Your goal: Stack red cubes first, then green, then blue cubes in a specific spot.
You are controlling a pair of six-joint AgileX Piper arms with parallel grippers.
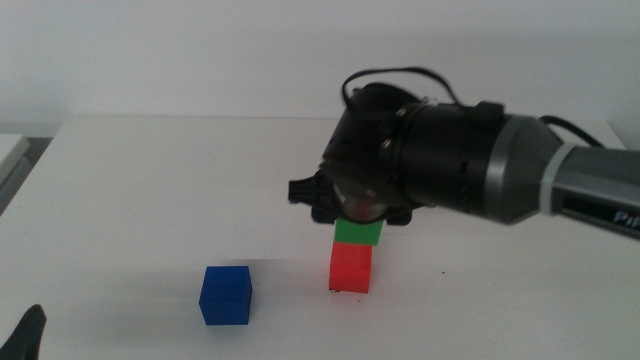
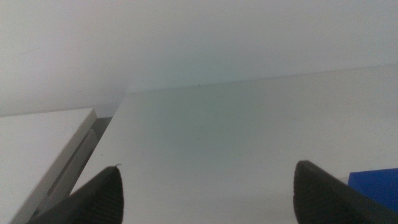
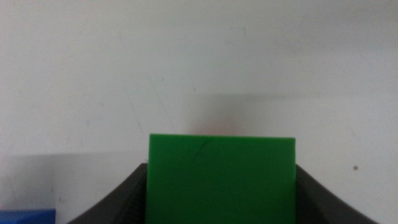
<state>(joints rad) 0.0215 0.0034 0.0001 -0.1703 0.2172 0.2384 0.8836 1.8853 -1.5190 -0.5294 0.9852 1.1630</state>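
Note:
I need to release the green cube from my right gripper squarely on top of the red cube (image 1: pixel 351 256).
The red cube (image 1: pixel 351 268) stands on the white table right of centre. Directly above it is the green cube (image 1: pixel 358 232), held in the air and not yet resting on the red cube's top. My right gripper (image 1: pixel 360 218) comes down from above, shut on the green cube (image 3: pixel 221 177), with a dark jaw pressed against each side. The blue cube (image 1: pixel 226 294) sits alone on the table to the left of the stack, and an edge of the blue cube (image 2: pixel 376 186) shows in the left wrist view. My left gripper (image 2: pixel 208 186) waits open at the lower left corner. The specific spot is hidden.
The right arm's thick black wrist (image 1: pixel 440 155) hangs over the stack and hides the table behind it. A white ledge (image 1: pixel 10 150) lies beyond the table's left edge (image 2: pixel 109 134). A corner of the blue cube (image 3: pixel 28 216) shows in the right wrist view.

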